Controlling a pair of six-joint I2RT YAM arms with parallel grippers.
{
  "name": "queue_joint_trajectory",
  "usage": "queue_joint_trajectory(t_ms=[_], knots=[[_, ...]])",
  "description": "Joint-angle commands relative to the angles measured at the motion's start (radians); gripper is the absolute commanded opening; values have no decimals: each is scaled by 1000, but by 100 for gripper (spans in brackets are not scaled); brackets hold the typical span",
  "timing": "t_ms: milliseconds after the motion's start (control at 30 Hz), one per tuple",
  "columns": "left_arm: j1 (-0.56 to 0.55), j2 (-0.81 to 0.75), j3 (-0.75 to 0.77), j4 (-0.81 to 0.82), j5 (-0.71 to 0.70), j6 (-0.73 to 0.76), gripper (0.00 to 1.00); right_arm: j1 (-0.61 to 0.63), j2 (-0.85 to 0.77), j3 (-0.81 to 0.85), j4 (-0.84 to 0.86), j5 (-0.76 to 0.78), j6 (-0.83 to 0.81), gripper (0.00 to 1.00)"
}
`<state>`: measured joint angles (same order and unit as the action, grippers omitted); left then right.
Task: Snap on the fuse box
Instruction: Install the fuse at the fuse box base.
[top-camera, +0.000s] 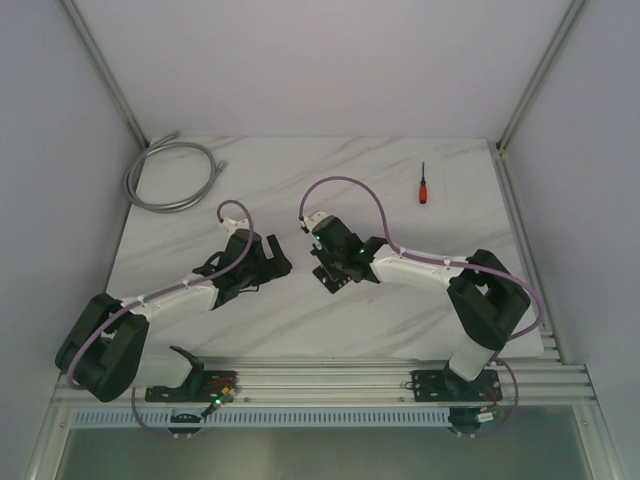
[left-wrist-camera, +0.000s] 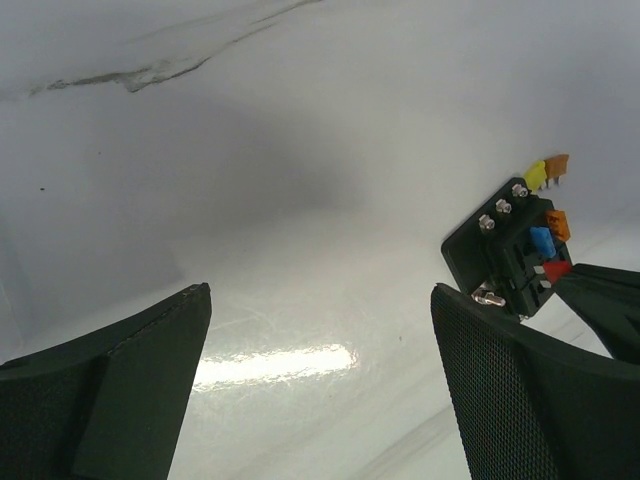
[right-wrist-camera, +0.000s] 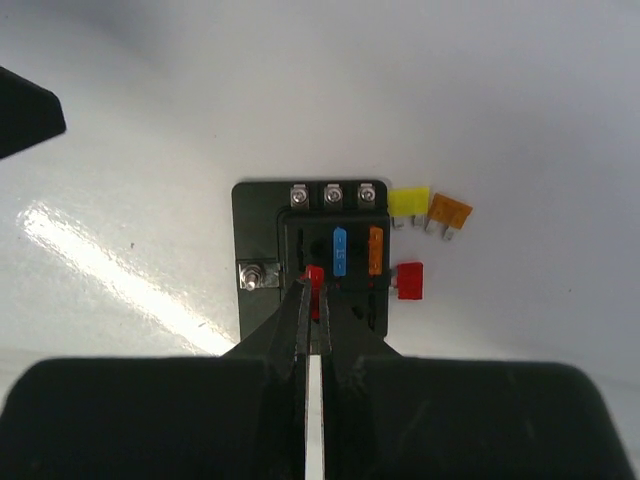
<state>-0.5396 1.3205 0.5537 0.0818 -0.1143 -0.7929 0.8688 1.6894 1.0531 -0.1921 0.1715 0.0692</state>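
Observation:
Next, my right gripper lets go of the red fuse in the fuse box's empty slot (top-camera: 329, 270) (right-wrist-camera: 307, 258) beside the blue fuse. The red fuse is now held over the box.
The fuse box (right-wrist-camera: 256, 215) is a flat black block lying on the white marble table, with a blue fuse (right-wrist-camera: 339, 251) and an orange fuse (right-wrist-camera: 375, 250) seated in its slots. My right gripper (right-wrist-camera: 315, 300) is shut on a small red fuse (right-wrist-camera: 316, 276) and holds it over the box's left slot. In the top view the right gripper (top-camera: 326, 268) covers most of the box. My left gripper (left-wrist-camera: 320, 300) is open and empty, just left of the box (left-wrist-camera: 480, 250), and also shows in the top view (top-camera: 272, 262).
Loose yellow (right-wrist-camera: 409, 203), orange (right-wrist-camera: 449, 211) and red (right-wrist-camera: 410, 280) fuses lie by the box's right edge. A red-handled screwdriver (top-camera: 423, 185) lies at the back right. A coiled grey cable (top-camera: 165, 175) sits at the back left corner.

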Motion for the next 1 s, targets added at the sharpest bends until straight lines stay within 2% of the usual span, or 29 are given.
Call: queue_joint_trajectory(t_ms=[0,967], knots=[[8,-19,-12,22,26,-15,100,6,-1,17,62,-7,-39,0],[10,-4,-3,30,51,-16,100,5,43,-32,120,-7,-39,0]])
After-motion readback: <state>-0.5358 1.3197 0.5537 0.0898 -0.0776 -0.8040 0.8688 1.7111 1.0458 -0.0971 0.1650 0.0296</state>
